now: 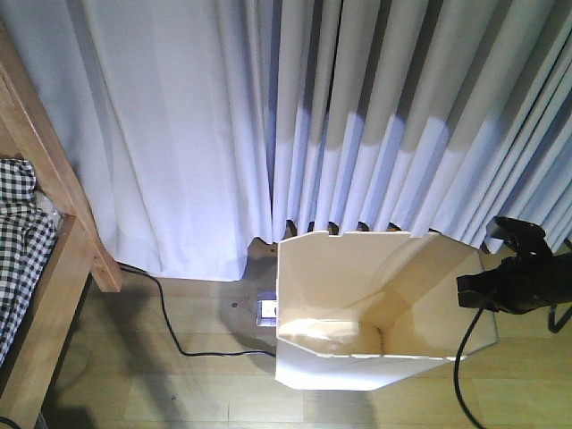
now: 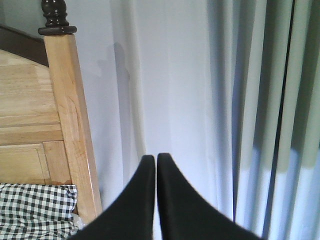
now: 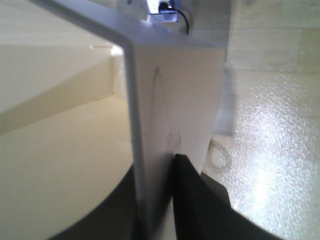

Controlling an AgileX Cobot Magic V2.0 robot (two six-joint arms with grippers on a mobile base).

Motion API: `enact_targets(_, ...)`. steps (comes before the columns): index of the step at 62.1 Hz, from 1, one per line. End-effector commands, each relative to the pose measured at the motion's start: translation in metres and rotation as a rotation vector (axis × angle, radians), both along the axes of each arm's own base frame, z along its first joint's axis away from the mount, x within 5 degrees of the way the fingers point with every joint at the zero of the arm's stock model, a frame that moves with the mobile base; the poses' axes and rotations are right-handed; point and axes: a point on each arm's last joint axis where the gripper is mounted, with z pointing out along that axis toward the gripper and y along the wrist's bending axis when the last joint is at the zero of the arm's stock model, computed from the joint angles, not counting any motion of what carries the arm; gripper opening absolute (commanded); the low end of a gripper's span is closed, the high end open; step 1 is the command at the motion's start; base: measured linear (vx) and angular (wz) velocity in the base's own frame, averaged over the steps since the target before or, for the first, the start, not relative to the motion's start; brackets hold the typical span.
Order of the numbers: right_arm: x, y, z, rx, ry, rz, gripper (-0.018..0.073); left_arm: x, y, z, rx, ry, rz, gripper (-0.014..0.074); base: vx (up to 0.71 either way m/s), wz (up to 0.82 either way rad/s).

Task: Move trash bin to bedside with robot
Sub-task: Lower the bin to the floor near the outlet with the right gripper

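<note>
Next, I set the white trash bin down with my right gripper on the wooden floor (image 1: pixel 347 359) by the floor socket.
The white trash bin (image 1: pixel 357 362), cream inside, is held tilted above the wooden floor before the curtain, a little right of centre. My right gripper (image 1: pixel 474 290) is at its right rim. In the right wrist view it (image 3: pixel 155 165) is shut on the bin's thin wall (image 3: pixel 175 90), one finger inside and one outside. The bed is at the left, with a light wooden side rail (image 1: pixel 49 295) and checked bedding (image 1: pixel 18 241). The left wrist view shows my left gripper (image 2: pixel 156 159) shut and empty, facing the curtain, with the bed post (image 2: pixel 70 125) and bedding (image 2: pixel 35 205) to its left.
Pale curtains (image 1: pixel 268 116) hang across the whole back. A black cable (image 1: pixel 170 331) runs over the floor from the curtain to a floor socket (image 1: pixel 266 311) just behind the bin's left side. Wooden floor lies between bin and bed.
</note>
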Motion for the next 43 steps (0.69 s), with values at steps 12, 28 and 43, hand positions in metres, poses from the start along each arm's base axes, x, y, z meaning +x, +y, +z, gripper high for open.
enact_targets(12, 0.028, -0.002, -0.019, 0.118, 0.029, -0.020, -0.0003, 0.000, -0.001, 0.003, -0.022, -0.070, -0.009, -0.0006, 0.00, 0.02)
enact_targets(28, 0.051, -0.015, -0.076, 0.071, 0.074, -0.035, -0.0003, 0.000, -0.001, 0.003, -0.022, -0.070, -0.009, -0.0006, 0.00, 0.00)
enact_targets(43, 0.075, -0.022, -0.137, 0.076, 0.089, -0.045, -0.0003, 0.000, -0.001, 0.003, -0.022, -0.070, -0.009, -0.0006, 0.00, 0.00)
